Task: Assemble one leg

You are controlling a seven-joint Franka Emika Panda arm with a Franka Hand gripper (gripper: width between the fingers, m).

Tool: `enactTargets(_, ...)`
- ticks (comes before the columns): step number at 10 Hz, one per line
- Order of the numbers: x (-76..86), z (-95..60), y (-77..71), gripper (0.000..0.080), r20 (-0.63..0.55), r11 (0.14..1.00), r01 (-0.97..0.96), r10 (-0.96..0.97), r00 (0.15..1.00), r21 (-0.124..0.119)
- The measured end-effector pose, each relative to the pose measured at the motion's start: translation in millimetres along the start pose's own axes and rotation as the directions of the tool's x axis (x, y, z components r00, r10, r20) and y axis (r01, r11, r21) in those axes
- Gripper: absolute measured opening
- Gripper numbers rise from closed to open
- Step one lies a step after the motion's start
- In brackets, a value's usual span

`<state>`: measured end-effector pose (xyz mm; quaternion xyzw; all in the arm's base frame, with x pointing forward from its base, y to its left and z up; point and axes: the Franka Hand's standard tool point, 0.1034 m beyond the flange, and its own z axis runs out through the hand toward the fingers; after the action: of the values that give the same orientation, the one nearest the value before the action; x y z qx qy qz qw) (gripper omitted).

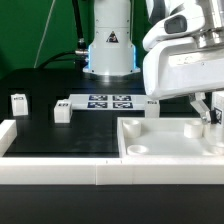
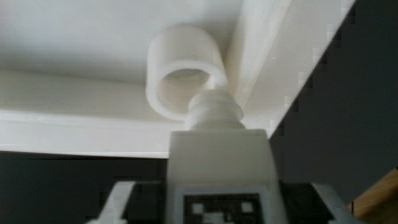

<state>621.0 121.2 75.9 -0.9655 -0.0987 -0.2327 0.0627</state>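
Note:
Next, I need to lower the leg's threaded end into the white panel's front corner socket (image 1: pixel 213 149) (image 2: pixel 183 88), and only then let go of the leg, above its threaded end.
My gripper (image 1: pixel 208 107) hangs over the front right corner of the large white panel (image 1: pixel 150 148) in the exterior view. In the wrist view the gripper (image 2: pixel 222 200) is shut on a leg (image 2: pixel 221 160), a white block with a black-and-white tag facing the camera. The leg's threaded tip points at a round white socket (image 2: pixel 183 70) in the panel's corner, close to it; I cannot tell whether they touch. Three other legs lie on the black table: one (image 1: pixel 19 101) at the exterior view's left, one (image 1: pixel 62 110) left of the marker board, one (image 1: pixel 152 104) by the arm.
The marker board (image 1: pixel 107 101) lies at the back centre, in front of the robot base (image 1: pixel 108 50). A white rail (image 1: pixel 60 170) runs along the table's front edge, with a raised end (image 1: pixel 5 135) at the exterior view's left.

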Motion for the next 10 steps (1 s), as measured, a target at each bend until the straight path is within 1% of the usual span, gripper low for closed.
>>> enactTargets(2,-2.8,-5.2,2.7,0.0287,0.007,1.0,-0.001,0.001,1.0,-0.003)
enactTargets(3,-7.9,-3.5,2.3,0.0287,0.015,1.0,-0.001,0.001,1.0,-0.002)
enactTargets(5,-12.9,2.3,3.0,0.0287,0.01,1.0,-0.004,0.005,1.0,-0.004)
enactTargets(10,-19.7,10.8,6.4,0.0287,0.022,1.0,-0.005,0.006,1.0,-0.004)
